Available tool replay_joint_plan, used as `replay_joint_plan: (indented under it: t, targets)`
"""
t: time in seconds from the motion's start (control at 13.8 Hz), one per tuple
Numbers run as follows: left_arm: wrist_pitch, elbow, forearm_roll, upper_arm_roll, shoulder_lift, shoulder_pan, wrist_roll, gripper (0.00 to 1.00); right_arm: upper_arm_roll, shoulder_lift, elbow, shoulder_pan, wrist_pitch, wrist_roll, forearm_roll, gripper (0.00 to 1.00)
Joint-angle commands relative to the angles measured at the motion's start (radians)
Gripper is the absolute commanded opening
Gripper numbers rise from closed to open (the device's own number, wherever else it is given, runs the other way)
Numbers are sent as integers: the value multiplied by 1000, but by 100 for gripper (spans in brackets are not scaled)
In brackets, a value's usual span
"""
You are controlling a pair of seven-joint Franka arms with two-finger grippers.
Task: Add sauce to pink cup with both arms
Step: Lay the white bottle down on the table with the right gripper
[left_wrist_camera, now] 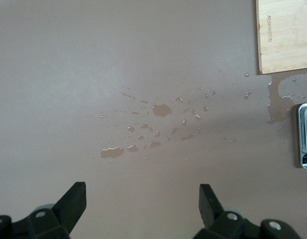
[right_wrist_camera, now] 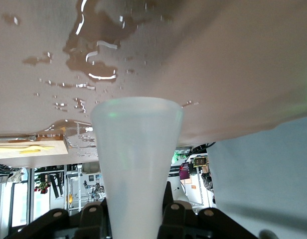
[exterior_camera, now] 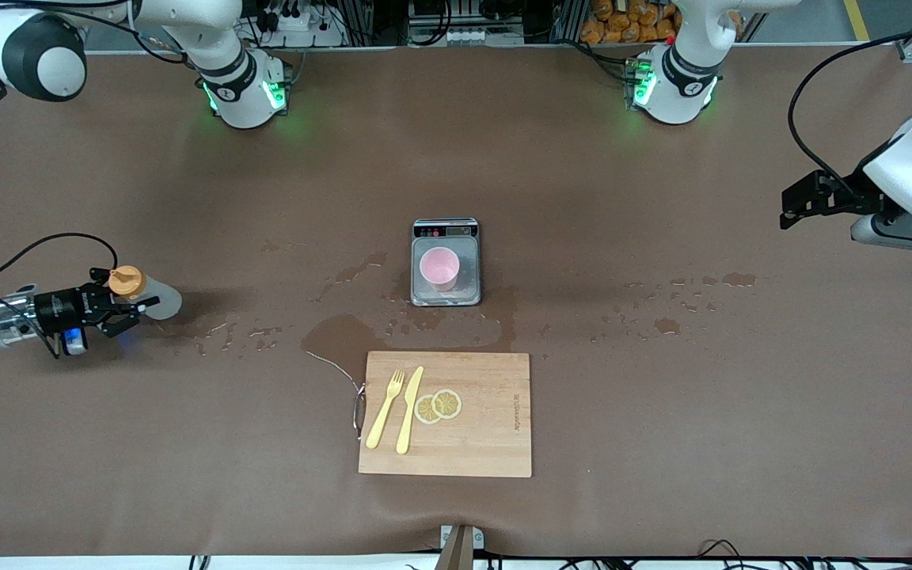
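Observation:
I will set the sauce bottle down upright with my right gripper and let go of it on the brown table (exterior_camera: 176, 317) (right_wrist_camera: 148, 22) beside the small water drops nearest it.
The sauce bottle (exterior_camera: 153, 298) with its orange cap (exterior_camera: 125, 281) is at the right arm's end of the table, roughly upright. My right gripper (exterior_camera: 127, 305) is shut on it. In the right wrist view its translucent body (right_wrist_camera: 136, 159) fills the space between my fingers (right_wrist_camera: 96, 219). Its base is clear of the table. The pink cup (exterior_camera: 439, 267) stands on a grey scale (exterior_camera: 468, 277) at the table's middle. My left gripper (exterior_camera: 800, 207) hangs open and empty over the left arm's end of the table, and it also shows in the left wrist view (left_wrist_camera: 142, 199).
A wooden board (exterior_camera: 488, 427) with a yellow fork (exterior_camera: 386, 408), a knife (exterior_camera: 409, 409) and lemon slices (exterior_camera: 438, 406) lies nearer to the front camera than the scale. Water puddles (exterior_camera: 337, 332) and drops (left_wrist_camera: 161, 110) spread across the brown table.

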Motion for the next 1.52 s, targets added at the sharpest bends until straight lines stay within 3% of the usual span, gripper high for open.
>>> replay_joint_plan:
  t: [0.0, 0.43, 0.58, 0.65, 0.72, 0.8, 1.16, 1.45]
  targets:
    - [0, 7, 24, -7, -2, 8, 19, 100, 16, 37, 17, -32, 4, -50, 27, 0]
    - [-6, -3, 24, -8, 1, 5, 19, 100, 16, 78, 16, -34, 72, -104, 29, 0]
    - [-6, -3, 26, -8, 2, 3, 19, 100, 16, 88, 16, -34, 76, -105, 26, 7]
    - [-6, -3, 26, -11, 2, 1, 19, 100, 16, 89, 16, -34, 76, -101, 26, 23]
    - [-11, -10, 26, -11, 2, -5, 16, 100, 16, 88, 16, -34, 76, -92, 26, 66]
    - [-11, -19, 26, -13, 4, -9, 16, 100, 14, 88, 20, -34, 76, -87, 18, 100]
    - [-6, -18, 40, -31, 2, 5, 13, 100, 11, 66, 89, -8, 76, -88, -53, 100]
    - [9, -10, 41, -31, 2, 1, -1, 100, 9, -18, 120, 52, 70, -87, -201, 100]
